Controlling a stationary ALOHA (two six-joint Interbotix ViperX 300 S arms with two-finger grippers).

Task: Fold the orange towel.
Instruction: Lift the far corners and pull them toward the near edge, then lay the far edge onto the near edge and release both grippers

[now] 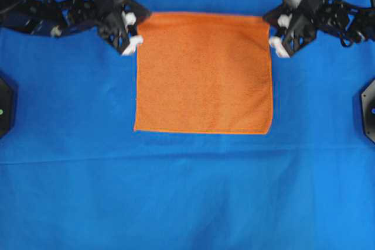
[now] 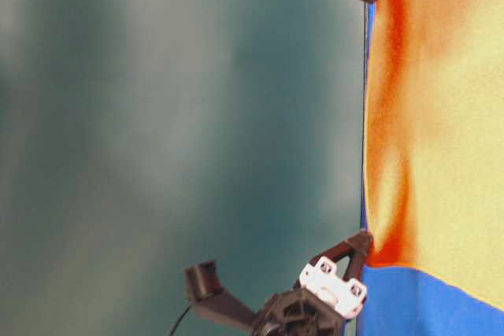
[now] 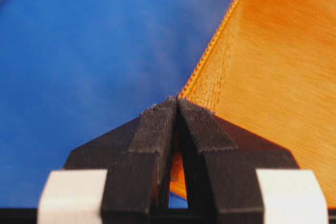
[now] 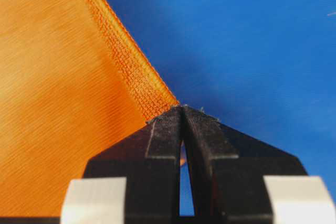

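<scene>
I should let go of the orange towel's far corner, now held above the blue cloth, with my right gripper on top of the towel's near corner (image 1: pixel 269 136) along the same side.
The orange towel (image 1: pixel 204 74) lies spread out as a square on the blue cloth. My left gripper (image 1: pixel 133 30) sits at its far left corner, and the right gripper (image 1: pixel 275 34) at its far right corner. In the left wrist view the left gripper (image 3: pixel 177 100) has its jaws pressed together on the hemmed corner of the towel (image 3: pixel 273 66), with orange showing between the fingers. The right wrist view shows the right gripper (image 4: pixel 182 107) shut the same way on the towel (image 4: pixel 63 87) corner. In the table-level view the towel (image 2: pixel 441 116) has creases near both pinched corners.
The large blue cloth (image 1: pixel 187 191) covers the whole table under the towel. A black fixture stands at the left edge (image 1: pixel 4 106) and another at the right edge (image 1: pixel 369 112). Both arms reach in from the far corners.
</scene>
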